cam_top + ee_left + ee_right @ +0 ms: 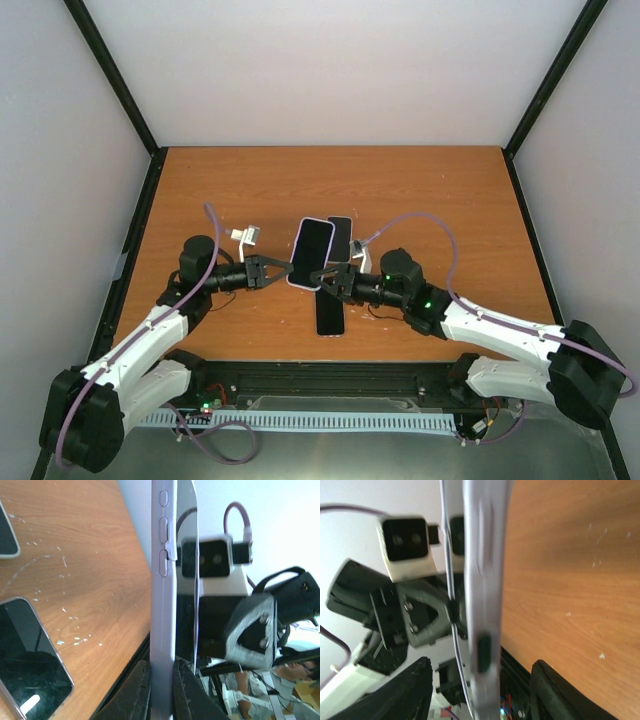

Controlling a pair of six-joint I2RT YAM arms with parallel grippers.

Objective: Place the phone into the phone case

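Note:
My left gripper is going to set the lilac phone case down on its own side of the gap (pixel 286 280) that lies between the dark phones.
A lilac phone case (pixel 311 252) with a dark-screened phone (pixel 313 248) in its front is held up above the table between both arms. My left gripper (pixel 288 272) is shut on the case's left edge. In the left wrist view the case (pixel 162 605) is edge-on between my fingers (pixel 137 692), and the phone's thin edge (pixel 195 580) stands slightly off it. My right gripper (pixel 322 278) is open at the case's lower right. In the right wrist view the blurred case edge (pixel 482 605) stands between its wide-apart jaws, touching neither finger (pixel 405 695).
A dark phone (pixel 340 238) lies on the wooden table (pixel 450 200) behind the held case and another (pixel 330 315) lies in front of it. Both show in the left wrist view (pixel 7 530) (pixel 30 665). A small white camera is fixed to the left arm.

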